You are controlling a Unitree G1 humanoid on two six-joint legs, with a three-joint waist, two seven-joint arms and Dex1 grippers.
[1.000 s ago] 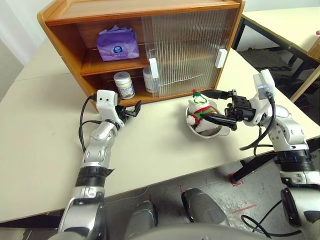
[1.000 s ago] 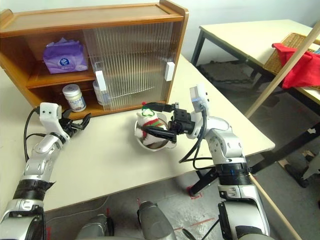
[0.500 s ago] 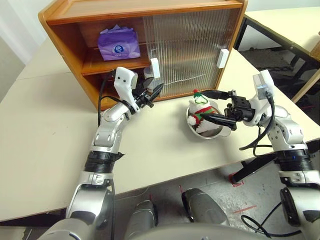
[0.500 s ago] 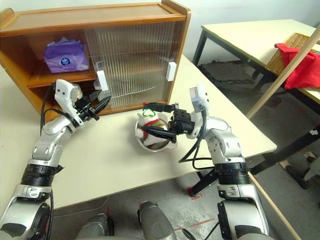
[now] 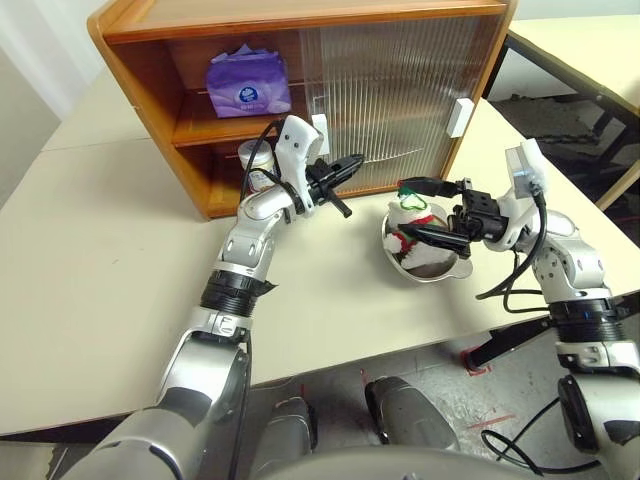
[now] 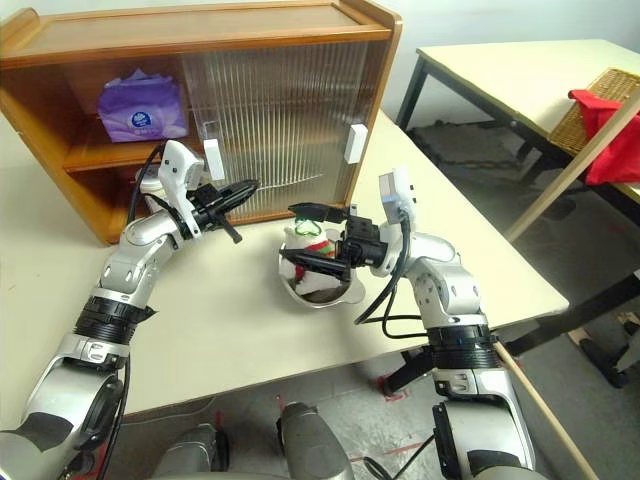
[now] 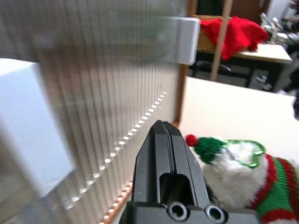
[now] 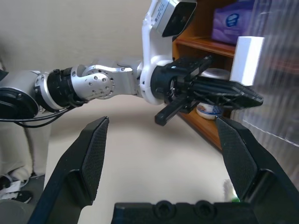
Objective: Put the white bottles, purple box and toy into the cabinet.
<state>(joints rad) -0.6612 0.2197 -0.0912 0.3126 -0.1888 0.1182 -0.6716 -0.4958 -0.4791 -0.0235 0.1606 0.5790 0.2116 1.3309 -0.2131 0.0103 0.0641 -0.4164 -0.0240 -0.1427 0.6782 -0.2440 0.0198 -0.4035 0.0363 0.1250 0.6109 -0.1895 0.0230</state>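
My right gripper should next go to the outer side of the white handle [image 5: 469, 118] nearest it. I should close it there to push the ribbed door open.
The cabinet [image 5: 145, 80] stands at the back of the table, left side open. On its upper shelf lies the purple box [image 5: 248, 85]. One white bottle [image 5: 252, 157] stands on the lower shelf, partly behind my left arm. My left gripper [image 5: 355, 161] is shut and empty, level, in front of the ribbed door near its white handle [image 5: 320, 132], pointing right along the door, past the toy. The toy [image 5: 413, 232] sits in a metal bowl [image 5: 443, 272]. My right gripper [image 5: 424, 211] is open, both fingers above the toy, not closed on it.
The ribbed sliding doors [image 5: 400, 90] cover the cabinet's right part, with a second handle [image 5: 461, 117]. A second table at the back right holds a basket with red cloth [image 6: 612, 125]. A wooden pole [image 6: 565, 185] leans at the right. The table's front edge is close.
My left gripper has shut and swung up and to the right, from the lower shelf by the bottle to in front of the ribbed door. The right arm has stayed still.
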